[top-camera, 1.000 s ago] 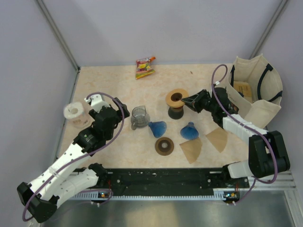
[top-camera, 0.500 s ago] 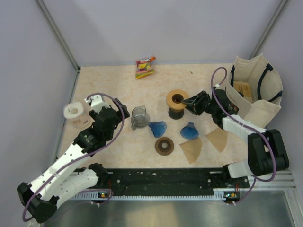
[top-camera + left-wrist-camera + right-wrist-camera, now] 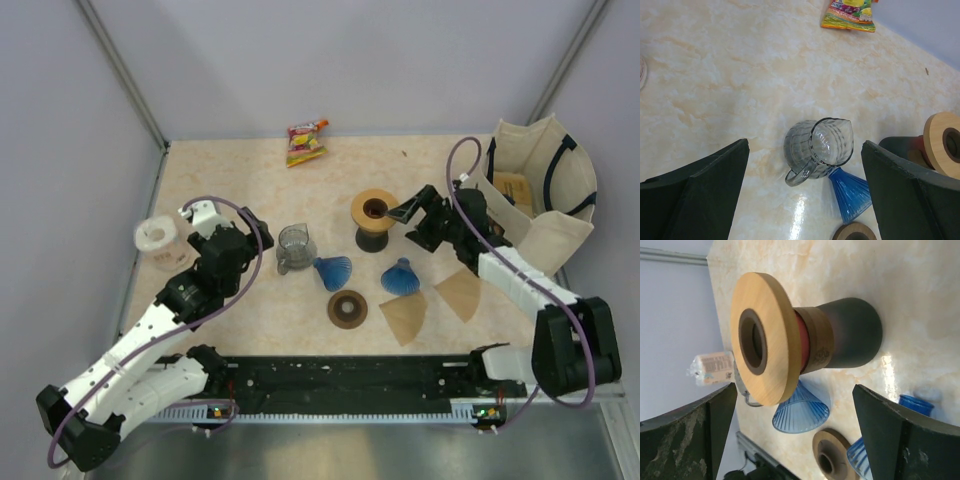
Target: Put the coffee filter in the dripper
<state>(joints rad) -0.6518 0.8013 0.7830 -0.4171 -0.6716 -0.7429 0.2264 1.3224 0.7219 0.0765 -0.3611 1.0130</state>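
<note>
The robot's right gripper needs to close on the wide rim (image 3: 418, 286) of the blue dripper nearest the brown coffee filters, at the side toward the canvas bag.
Two brown paper coffee filters (image 3: 403, 318) (image 3: 460, 293) lie flat on the table at the front right, with no gripper touching them. Two blue ribbed drippers lie on their sides, one (image 3: 333, 270) (image 3: 800, 412) (image 3: 850, 192) near the middle and one (image 3: 400, 277) (image 3: 880, 460) to its right. A dark cup topped with a light wooden ring (image 3: 373, 212) (image 3: 765, 340) stands behind them. My right gripper (image 3: 413, 215) (image 3: 794, 390) is open just right of that ring, holding nothing. My left gripper (image 3: 258, 236) (image 3: 805, 145) is open above the glass pitcher (image 3: 294, 247) (image 3: 817, 150).
A darker wooden ring (image 3: 347, 308) (image 3: 830, 455) lies flat in front of the drippers. A snack packet (image 3: 306, 141) (image 3: 850, 12) sits at the back. A canvas bag (image 3: 540, 190) stands at the right edge and a white roll (image 3: 160, 240) at the left.
My right gripper has opened wide beside the wooden ring on the cup and drawn back a little to the right. The left arm has not moved.
</note>
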